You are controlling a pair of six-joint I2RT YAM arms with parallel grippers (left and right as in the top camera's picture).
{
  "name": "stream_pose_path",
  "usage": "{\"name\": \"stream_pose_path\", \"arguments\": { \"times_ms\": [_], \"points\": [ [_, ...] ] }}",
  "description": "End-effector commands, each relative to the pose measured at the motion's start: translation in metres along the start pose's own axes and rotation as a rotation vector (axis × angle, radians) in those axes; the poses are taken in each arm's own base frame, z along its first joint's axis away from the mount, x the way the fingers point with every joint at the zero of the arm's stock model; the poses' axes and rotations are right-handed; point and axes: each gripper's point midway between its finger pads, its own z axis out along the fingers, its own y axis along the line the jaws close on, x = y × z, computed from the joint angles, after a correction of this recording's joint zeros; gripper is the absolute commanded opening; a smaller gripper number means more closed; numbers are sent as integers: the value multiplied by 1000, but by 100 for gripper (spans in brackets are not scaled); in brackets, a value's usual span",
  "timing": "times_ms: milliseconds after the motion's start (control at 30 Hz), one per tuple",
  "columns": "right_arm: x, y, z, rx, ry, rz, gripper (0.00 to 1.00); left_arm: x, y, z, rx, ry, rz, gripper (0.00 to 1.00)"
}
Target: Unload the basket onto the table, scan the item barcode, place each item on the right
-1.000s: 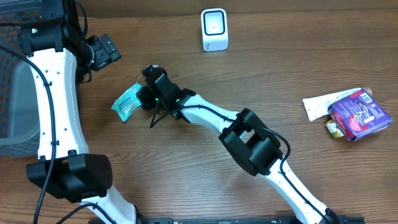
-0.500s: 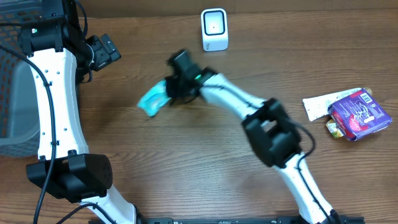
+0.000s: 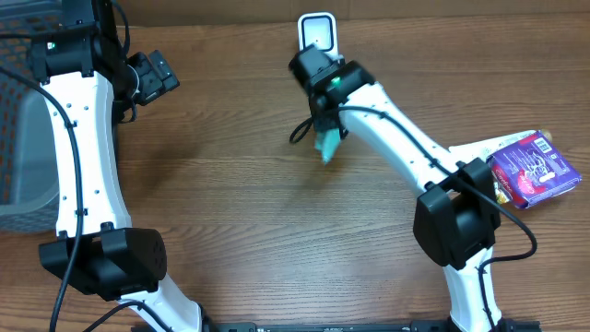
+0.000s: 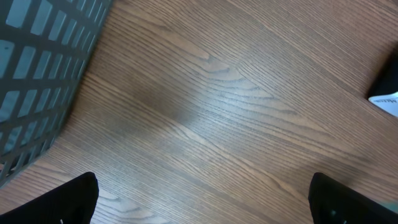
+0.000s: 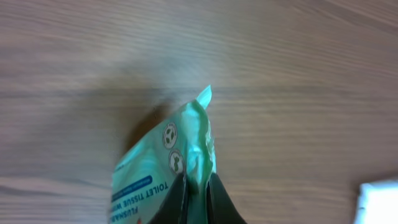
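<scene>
My right gripper will set the teal wipes packet, now hanging off the table, down on the bare wood in the middle of the table (image 3: 311, 183), well in front of the white barcode scanner.
The item is a teal wipes packet (image 3: 328, 144), and it hangs off the table just below the white barcode scanner (image 3: 318, 26) at the back centre. My right gripper (image 3: 324, 124) is shut on its crimped top edge. In the right wrist view the two dark fingers pinch the packet (image 5: 165, 165) at the gripper (image 5: 196, 190), with the printed side facing left. No barcode shows on it. My left gripper (image 3: 152, 76) is far off at the back left, and in the left wrist view it (image 4: 205, 199) is wide open over bare wood.
A dark mesh basket (image 3: 18, 138) stands at the left edge, also in the left wrist view (image 4: 37, 62). At the right lie a purple packet (image 3: 533, 168), a white packet (image 3: 479, 155) and a small yellow item (image 3: 498, 191). A white blur (image 5: 379, 202) shows at bottom right.
My right arm has swung the teal packet from the table's left-middle up and to the right, to just in front of the scanner. The left arm has not moved.
</scene>
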Motion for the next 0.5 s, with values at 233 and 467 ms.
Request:
{"name": "stream_pose_path", "arguments": {
  "times_ms": [233, 467],
  "points": [
    [40, -44, -22, 313, 57, 5, 4, 0, -3, 0, 2, -1, -8, 100],
    [73, -52, 9, 431, 180, -106, 4, 0, -3, 0, 2, -1, -8, 100]
  ]
}}
